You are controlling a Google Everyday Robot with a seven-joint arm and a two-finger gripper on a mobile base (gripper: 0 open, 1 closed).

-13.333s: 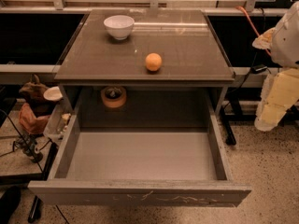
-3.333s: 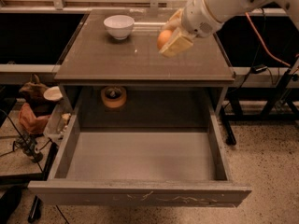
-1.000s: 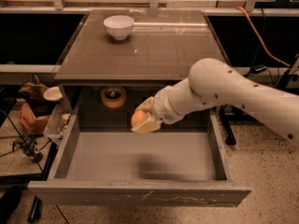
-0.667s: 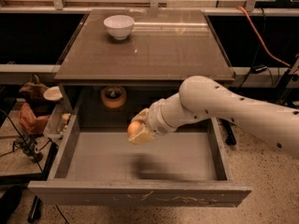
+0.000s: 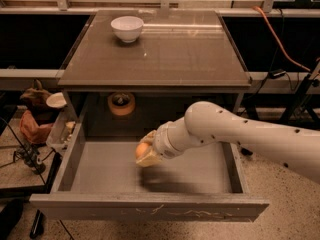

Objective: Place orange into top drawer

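The orange, now a little above the drawer floor, will be let go by my gripper on the drawer's bottom between the tape roll and front panel (image 5: 138,165).
The top drawer (image 5: 100,174) is pulled open below the table, a wide grey box with a scuffed front panel. My gripper (image 5: 146,150) reaches in from the right on a white arm and hovers a little above the drawer floor, left of middle. It is shut on the orange (image 5: 142,149), which shows between the pale fingers. A shadow lies on the floor under it.
A white bowl (image 5: 127,28) stands on the table top (image 5: 190,49) at the back left. A tan tape roll (image 5: 121,103) sits in the drawer at the back left. Clutter and cables lie at the left; an orange cable runs at the right.
The arm took the orange from the table top, carried it down over the open drawer, and has just lowered it further toward the drawer floor.
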